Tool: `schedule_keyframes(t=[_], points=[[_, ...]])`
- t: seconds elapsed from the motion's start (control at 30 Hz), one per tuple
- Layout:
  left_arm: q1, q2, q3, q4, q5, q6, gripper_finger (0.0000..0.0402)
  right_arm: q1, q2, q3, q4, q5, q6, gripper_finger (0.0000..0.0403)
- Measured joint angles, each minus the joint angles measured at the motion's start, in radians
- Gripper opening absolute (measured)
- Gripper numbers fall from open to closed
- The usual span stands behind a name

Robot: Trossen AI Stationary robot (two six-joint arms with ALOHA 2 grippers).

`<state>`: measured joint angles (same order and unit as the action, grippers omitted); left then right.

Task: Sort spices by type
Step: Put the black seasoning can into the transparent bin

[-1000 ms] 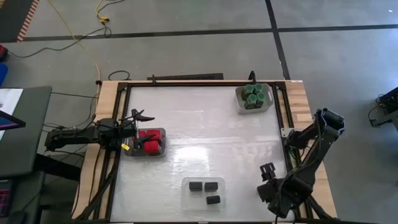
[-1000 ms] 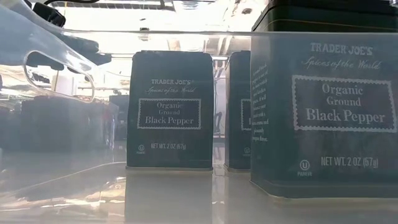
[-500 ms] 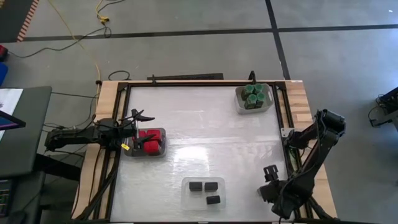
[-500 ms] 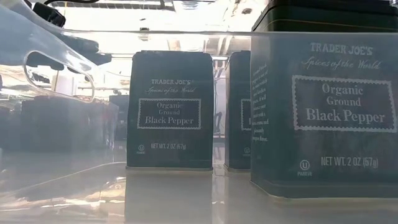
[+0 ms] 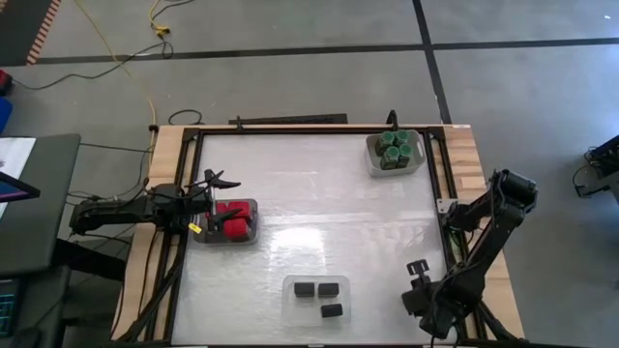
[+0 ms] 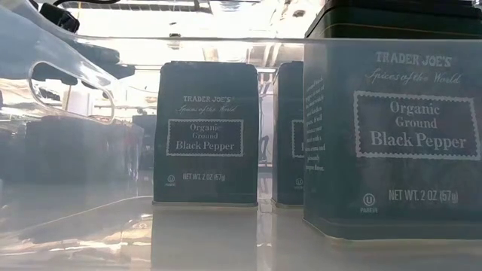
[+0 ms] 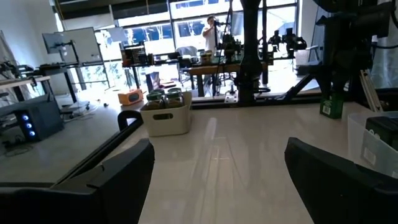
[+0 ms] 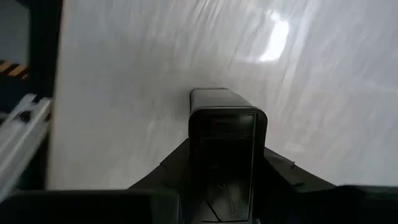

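My right gripper needs to let go of the black box in the empty near corner of the clear tray [image 5: 305, 310], next to the other black boxes.
My right gripper [image 5: 418, 269] hangs over the table's near right corner, pointing down and shut on a black rectangular spice box [image 8: 227, 134]; the gripper hides that box in the high view. Three more black boxes [image 5: 317, 293] lie in a clear tray [image 5: 288, 307] near the front edge, and the low view shows them as pepper tins [image 6: 205, 132]. Red spices [image 5: 232, 220] fill a grey tray at the left. Green-lidded jars [image 5: 393, 148] stand in a white bin at the far right. My left gripper [image 5: 211, 203] waits open and level beside the red spices. My right gripper pinches the black box between its two fingers, one on each of two opposite sides [image 8: 194, 149]. The fingers come from above, pointing down. The box stands upright under them, its lower end [image 8: 214, 96] toward the white table; whether it is lifted clear I cannot tell.
The middle of the white table top [image 5: 319, 208] is bare. A black frame rail [image 5: 440, 208] and wooden border run along the table's right side close to my right arm. The left wrist view shows the white bin [image 7: 165, 115] across the table and a person in the room behind.
My right gripper has sunk toward the table at the near right corner, and its fingers have drawn in on the black box. The left arm has kept still.
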<state>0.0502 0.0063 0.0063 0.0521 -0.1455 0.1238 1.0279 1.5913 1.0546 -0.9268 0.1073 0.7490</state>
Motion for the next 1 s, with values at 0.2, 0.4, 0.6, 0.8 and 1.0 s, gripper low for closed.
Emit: schedule_keyframes(t=[0.2,0.4,0.6,0.8,1.0], points=[[0.0,0.0,0.0,0.0,0.0,0.0,0.0347,-0.06,-0.003,0.072,-0.024,-0.071,0.002,0.0141],[0.0,0.0,0.0,0.0,0.0,0.0,0.0347,-0.173,-0.001,0.234,-0.114,-0.065,-0.001,0.0141],[0.0,0.0,0.0,0.0,0.0,0.0,0.0347,-0.284,0.001,0.428,-0.19,0.002,-0.033,0.0141],[0.0,0.0,0.0,0.0,0.0,0.0,0.0347,-0.376,0.127,0.697,-0.309,0.035,-0.061,0.0141],[0.0,0.0,0.0,0.0,0.0,0.0,0.0347,-0.424,0.368,1.06,-0.43,0.033,-0.116,0.0141]])
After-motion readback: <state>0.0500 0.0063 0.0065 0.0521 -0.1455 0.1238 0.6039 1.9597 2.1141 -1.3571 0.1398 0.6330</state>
